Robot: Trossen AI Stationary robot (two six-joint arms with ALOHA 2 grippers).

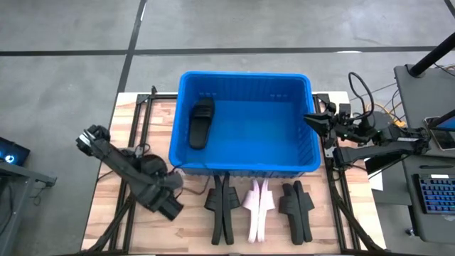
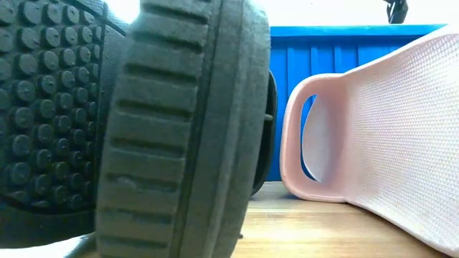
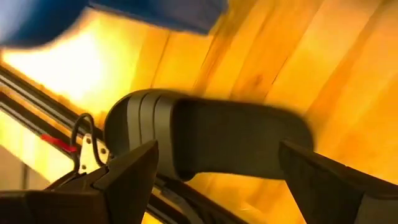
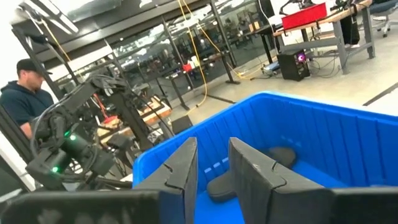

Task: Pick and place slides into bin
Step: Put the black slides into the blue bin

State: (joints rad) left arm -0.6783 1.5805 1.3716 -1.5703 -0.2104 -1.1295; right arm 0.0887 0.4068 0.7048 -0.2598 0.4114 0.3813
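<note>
Next, my left gripper will grab the strap [image 1: 152,165] [image 3: 152,144] of the black slide that lies beneath it, between the black rail and the blue bin's near corner.
The blue bin [image 1: 245,167] stands at the table's middle, with one black slide [image 1: 200,122] lying flat on its floor at the left. Three pairs of slides lie on the table in front of the bin: a black one [image 1: 222,208], the pale pink one [image 1: 257,208] and another black one [image 1: 297,210]. My left gripper [image 1: 173,208] is open, low over the table just left of the left black pair [image 3: 249,134], with a single black slide lying beneath its fingertips. My right gripper [image 1: 311,119] hovers at the bin's right rim [image 4: 186,140], empty, with a narrow gap between its fingers.
Black rails [image 1: 138,142] run along the table beside the bin on both sides. In the low view, a black slide's ribbed sole [image 2: 179,129] and a pink slide [image 2: 373,136] stand close to the camera. A person [image 4: 25,93] stands beyond the table.
</note>
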